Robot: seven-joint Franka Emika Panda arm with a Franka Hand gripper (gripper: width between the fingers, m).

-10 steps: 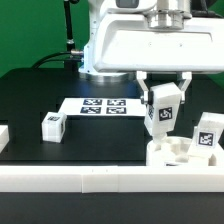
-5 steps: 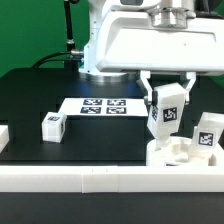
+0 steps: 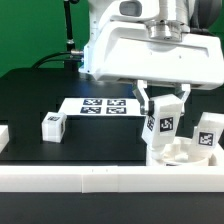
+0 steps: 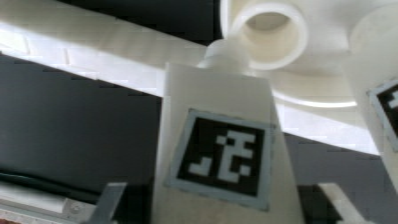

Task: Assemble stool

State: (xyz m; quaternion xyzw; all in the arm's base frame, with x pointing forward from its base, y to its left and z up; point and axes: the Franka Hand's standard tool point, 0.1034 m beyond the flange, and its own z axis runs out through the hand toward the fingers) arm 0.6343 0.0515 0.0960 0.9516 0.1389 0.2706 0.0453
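Observation:
Next, I release the white stool leg from my gripper once it is in the seat's open socket (image 3: pixel 163 150) (image 4: pixel 270 24), beside the second tagged leg.
My gripper (image 3: pixel 163 108) is shut on a white stool leg (image 3: pixel 163 124) with a black-and-white tag, held upright and slightly tilted. The leg's lower end sits at a socket of the round white seat (image 3: pixel 183 153) at the exterior view's right. In the wrist view the leg (image 4: pixel 224 150) fills the middle between my fingers (image 4: pixel 114 200), and its far end is beside the seat's open round socket (image 4: pixel 276 35). A second tagged leg (image 3: pixel 207 135) stands on the seat's right side and also shows in the wrist view (image 4: pixel 384 100). A third leg (image 3: pixel 52 124) lies loose on the black table at the left.
The marker board (image 3: pixel 100 105) lies flat behind the loose leg. A long white border rail (image 3: pixel 90 180) runs along the front edge, just in front of the seat. A white piece (image 3: pixel 3 136) shows at the left edge. The arm's white body hangs over the back right.
My gripper has moved down and slightly to the exterior view's left with the leg, bringing its lower end onto the seat. The other legs and the seat have not moved.

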